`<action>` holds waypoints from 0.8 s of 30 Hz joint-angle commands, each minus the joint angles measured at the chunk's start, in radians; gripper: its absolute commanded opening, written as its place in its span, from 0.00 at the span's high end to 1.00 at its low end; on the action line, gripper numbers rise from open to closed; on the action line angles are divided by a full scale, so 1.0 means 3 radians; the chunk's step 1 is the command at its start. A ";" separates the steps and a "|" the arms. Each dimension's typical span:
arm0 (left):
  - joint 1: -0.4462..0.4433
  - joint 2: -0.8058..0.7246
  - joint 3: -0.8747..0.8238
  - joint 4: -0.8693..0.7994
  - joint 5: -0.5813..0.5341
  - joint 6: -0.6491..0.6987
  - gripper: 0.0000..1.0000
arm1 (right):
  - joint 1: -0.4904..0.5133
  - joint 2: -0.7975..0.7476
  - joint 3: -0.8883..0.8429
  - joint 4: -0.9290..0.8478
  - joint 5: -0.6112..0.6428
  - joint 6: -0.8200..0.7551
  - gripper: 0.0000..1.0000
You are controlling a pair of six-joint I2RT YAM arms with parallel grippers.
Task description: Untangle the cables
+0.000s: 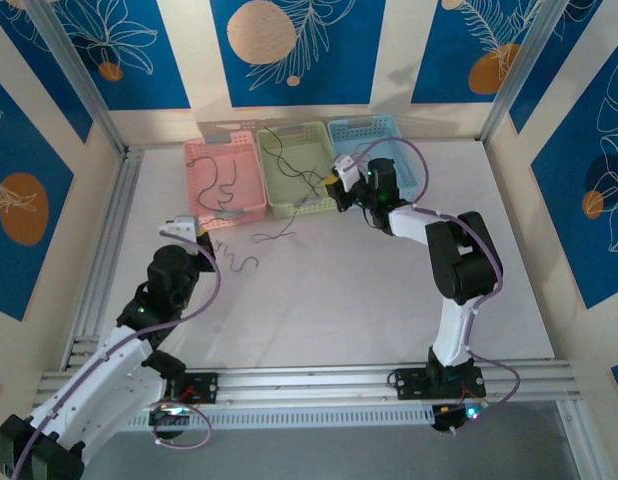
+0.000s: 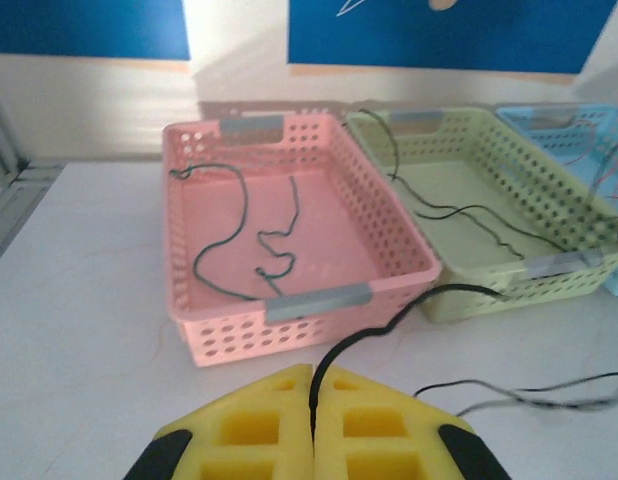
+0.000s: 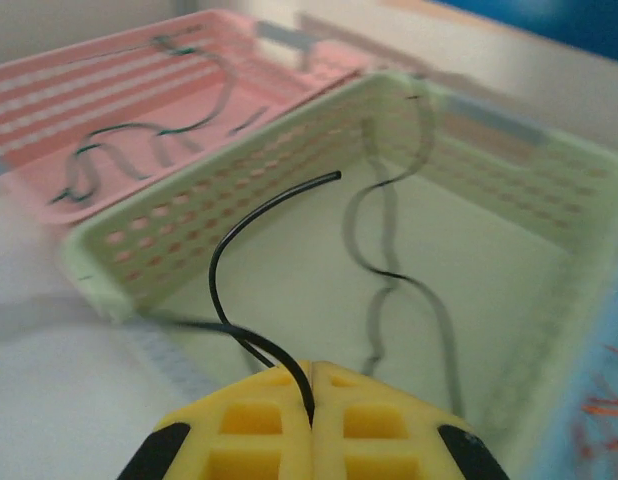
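Next, my left gripper opens and takes the strand of cable (image 2: 504,391) in front of the green basket before pulling away, as the black cables still cross at my right gripper's fingers.
Both grippers are shut on thin black cables. In the left wrist view my left gripper (image 2: 313,374) pinches a black cable (image 2: 429,293) that runs right across the table in front of the pink basket (image 2: 289,300). From above, the left gripper (image 1: 209,240) sits just before that basket. My right gripper (image 3: 312,370) holds a black cable (image 3: 221,250) that loops up over the green basket's (image 3: 239,190) near wall. From above, the right gripper (image 1: 335,178) hovers at the green basket's right front corner. More cables lie on the table (image 1: 245,264).
Three baskets stand in a row at the back: pink (image 1: 227,180), green (image 1: 297,168) and blue (image 1: 374,150). A dark green wire (image 2: 229,240) lies in the pink one, a dark wire (image 2: 469,212) in the green one, and red wires (image 2: 611,170) in the blue one. Rails border the table.
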 commanded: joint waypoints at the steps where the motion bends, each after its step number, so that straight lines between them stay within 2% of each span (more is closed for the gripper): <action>1: 0.0073 -0.0089 -0.0082 0.0176 -0.0164 -0.0084 1.00 | -0.0028 -0.0166 -0.0104 0.0307 0.0535 0.0280 1.00; 6: 0.0097 -0.0135 -0.0194 0.0209 -0.0163 -0.0137 1.00 | -0.0060 -0.0261 -0.0213 0.0423 0.0810 0.0264 1.00; 11: 0.0113 -0.0189 -0.0288 0.0203 -0.0200 -0.0161 1.00 | -0.0123 -0.0363 -0.0341 0.0603 0.0881 0.0431 1.00; 14: 0.0135 -0.0340 -0.0335 0.0082 -0.0421 -0.0178 1.00 | -0.0293 -0.0459 -0.0441 0.0628 0.1082 0.0713 1.00; 19: 0.0242 -0.0811 -0.0445 -0.0136 -0.0677 -0.0225 1.00 | -0.0765 -0.0580 -0.0676 0.0644 0.1279 0.1496 1.00; 24: 0.0296 -0.1013 -0.0556 -0.0130 -0.0655 -0.0289 1.00 | -0.0855 -0.0565 -0.0690 0.0650 0.1209 0.1633 1.00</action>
